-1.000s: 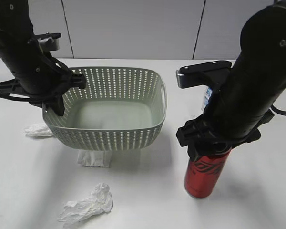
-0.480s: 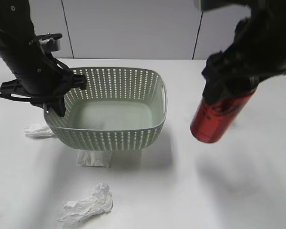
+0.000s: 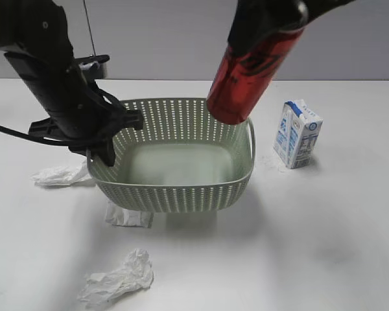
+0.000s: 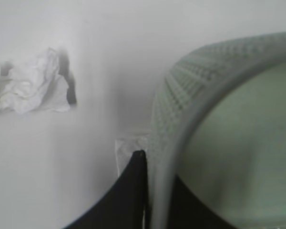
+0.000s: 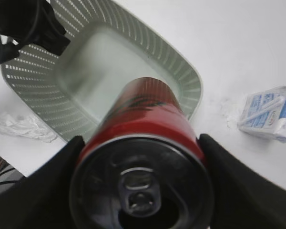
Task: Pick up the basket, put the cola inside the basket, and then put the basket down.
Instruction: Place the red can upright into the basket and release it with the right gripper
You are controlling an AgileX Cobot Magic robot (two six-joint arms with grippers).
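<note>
The robot's right gripper should release the cola on the basket's bottom, near the middle of the basket's front side (image 3: pixel 192 181) (image 5: pixel 91 101).
The pale green slotted basket (image 3: pixel 175 188) hangs a little above the table, empty inside. My left gripper (image 3: pixel 100 152) is shut on its left rim, one black finger on each side of the wall (image 4: pixel 159 191). My right gripper (image 3: pixel 266 23) is shut on the red cola can (image 3: pixel 249 68), held tilted in the air above the basket's back right corner. In the right wrist view the can (image 5: pixel 148 119) sits between both fingers (image 5: pixel 140 191), silver top toward the camera, with the basket (image 5: pixel 38 90) below it.
A white-and-blue milk carton (image 3: pixel 297 133) stands to the right of the basket and shows in the right wrist view (image 5: pixel 269 114). Crumpled tissues lie at the left (image 3: pixel 58 173), under the basket (image 3: pixel 126 216) and at the front (image 3: pixel 117 278).
My right gripper lifted the cola off the table at the right and carried it up and left, over the basket. The basket shifted slightly right in my left gripper.
</note>
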